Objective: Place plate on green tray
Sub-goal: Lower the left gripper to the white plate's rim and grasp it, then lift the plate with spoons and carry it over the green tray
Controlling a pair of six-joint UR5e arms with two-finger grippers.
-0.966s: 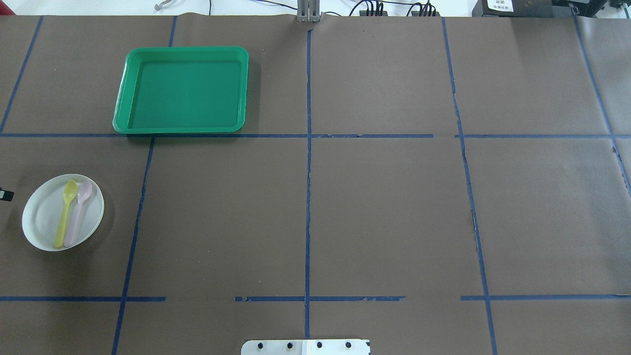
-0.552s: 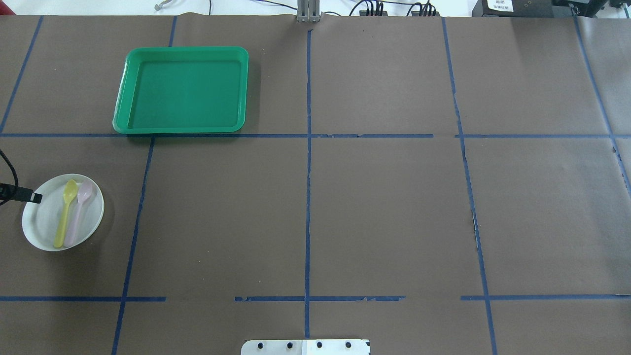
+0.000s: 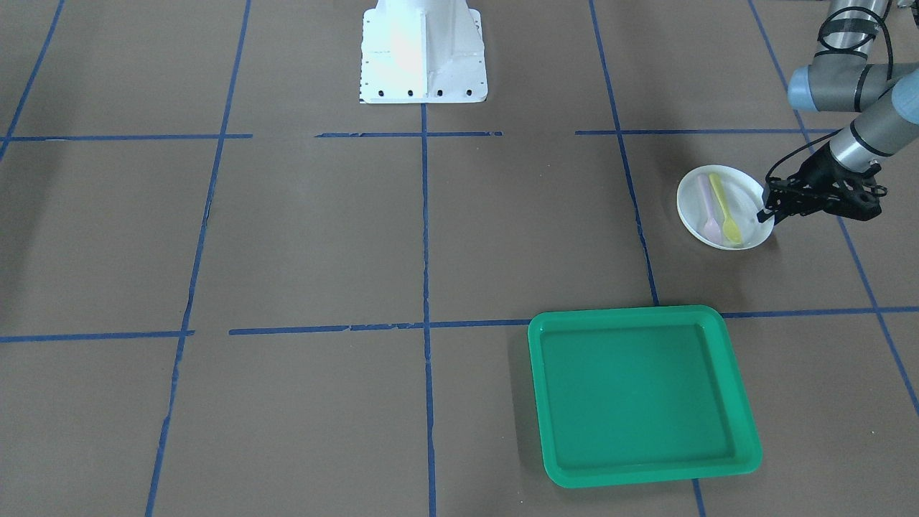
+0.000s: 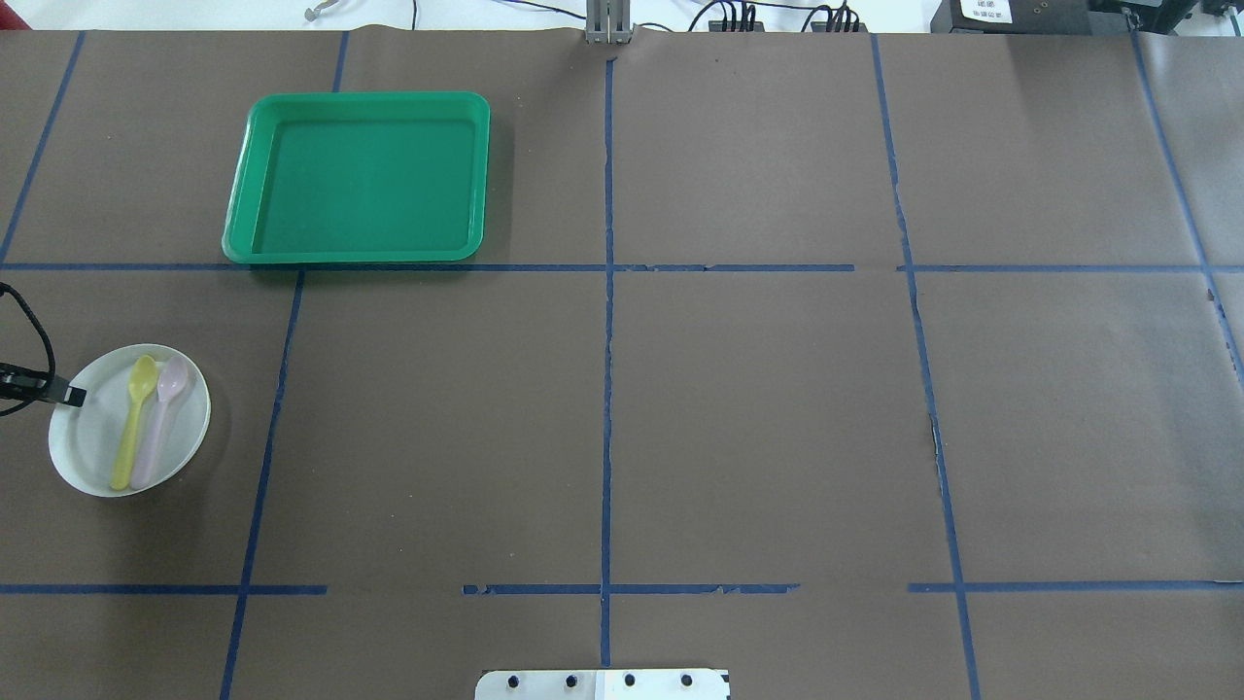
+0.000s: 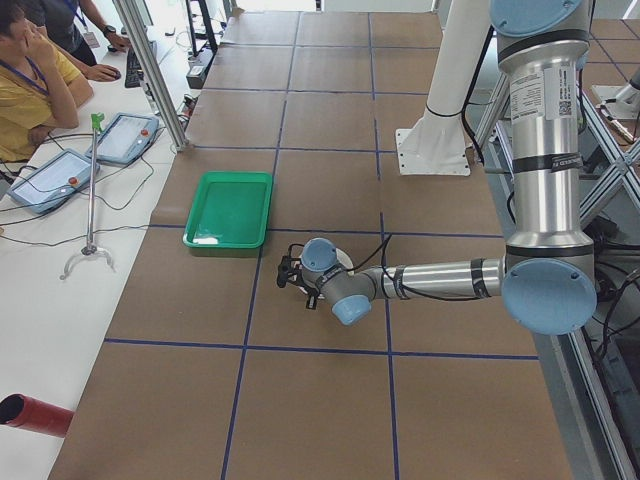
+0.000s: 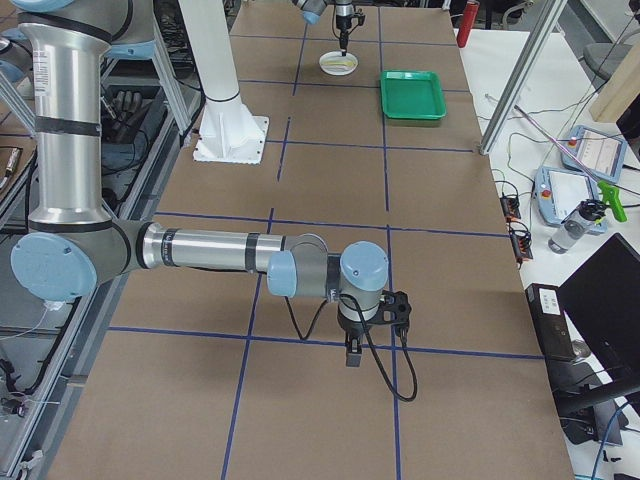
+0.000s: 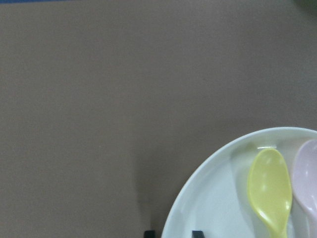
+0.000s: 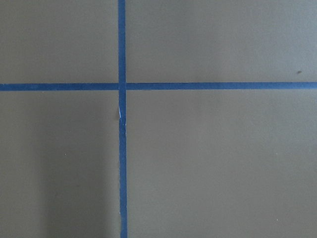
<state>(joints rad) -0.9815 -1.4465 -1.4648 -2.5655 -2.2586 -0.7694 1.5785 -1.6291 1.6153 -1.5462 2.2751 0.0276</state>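
Next, my left gripper lets go of the white plate in the middle of the green tray [image 3: 643,379], a little toward the white base.
The small white plate [image 4: 92,452] lies at the table's left and bears a yellow spoon [image 4: 128,437] and a pale pink spoon [image 4: 160,428]. My left gripper [image 4: 76,394] is at the plate's left rim, one finger inside and one outside, narrowly shut on the rim; the left wrist view shows the two fingertips [image 7: 197,233] astride the plate [image 7: 218,208]. The green tray [image 4: 360,175] lies empty at the back left, apart from the plate. My right gripper [image 6: 352,357] shows only in the exterior right view, high over bare table; I cannot tell if it is open or shut.
Brown paper with blue tape lines covers the table [image 4: 758,408]. The robot's white base [image 3: 423,50] stands at the near middle edge. An operator [image 5: 30,80] sits with tablets beyond the far edge. A cable [image 4: 29,321] loops by my left gripper.
My left gripper came in from the left edge onto the plate's rim. The plate has shifted slightly to the right.
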